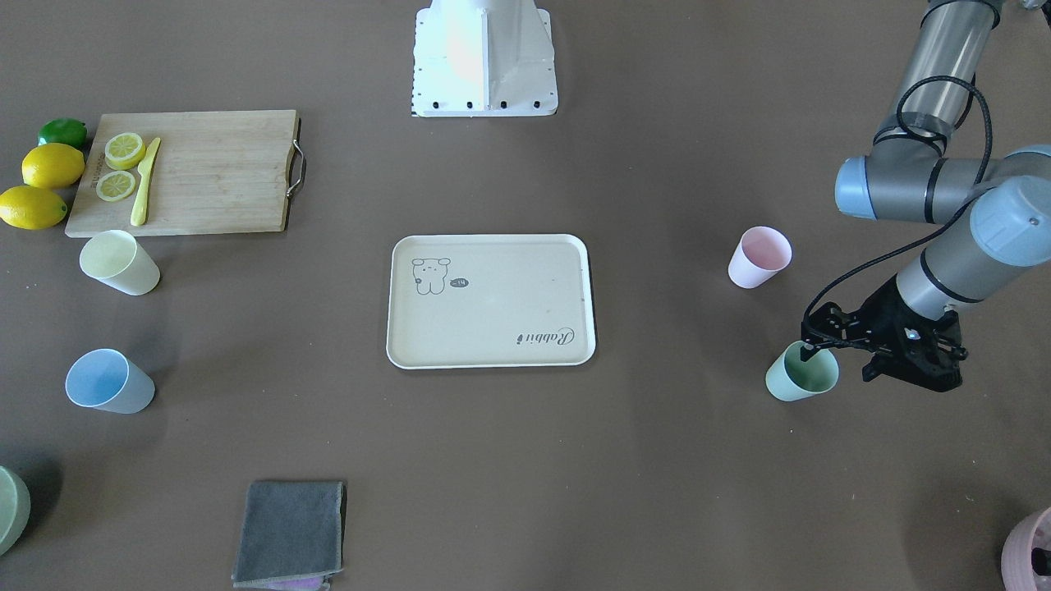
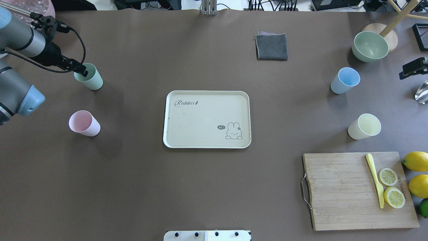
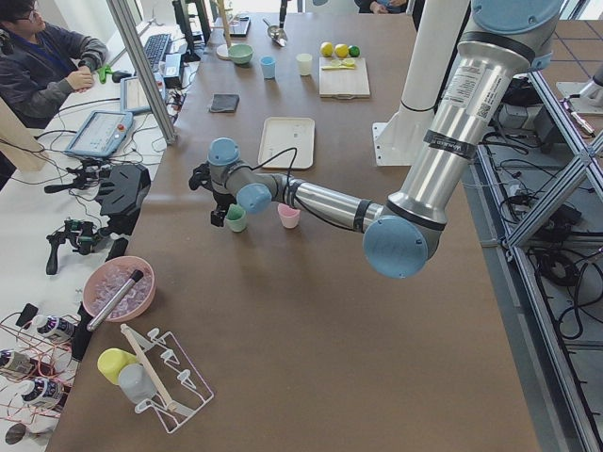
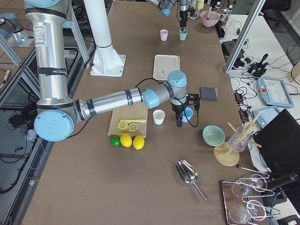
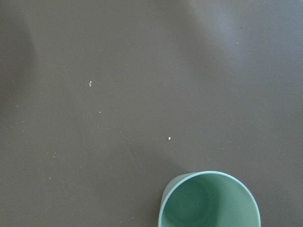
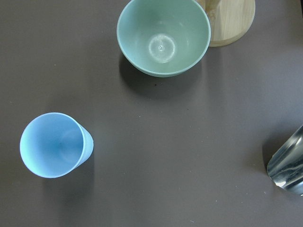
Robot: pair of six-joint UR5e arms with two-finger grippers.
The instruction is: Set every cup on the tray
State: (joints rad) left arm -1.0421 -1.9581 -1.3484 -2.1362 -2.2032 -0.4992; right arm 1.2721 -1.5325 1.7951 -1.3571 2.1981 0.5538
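Observation:
I need to move my right gripper to the yellow cup next to the cutting board next, and close it on the cup's rim (image 1: 90, 240), toward the whole lemons.
The cream tray (image 2: 200, 117) lies at the table's middle with nothing on it. All four cups stand upright on the table. The mint cup (image 2: 89, 77) and pink cup (image 2: 84, 123) are on my left. The blue cup (image 2: 345, 80) and yellow cup (image 2: 365, 126) are on my right. My left gripper (image 1: 809, 349) is at the mint cup's rim (image 1: 802, 372), apparently open, with one finger over its mouth. The cup's mouth shows in the left wrist view (image 5: 208, 201). My right gripper (image 2: 414, 67) hovers beside the blue cup (image 6: 53, 144); its fingers do not show clearly.
A wooden cutting board (image 2: 341, 190) with lemon slices and a yellow knife lies near right, whole lemons beside it. A green bowl (image 2: 370, 46) stands beyond the blue cup and a grey cloth (image 2: 271, 47) lies at the far middle. A mauve pot (image 1: 1030, 550) stands far left.

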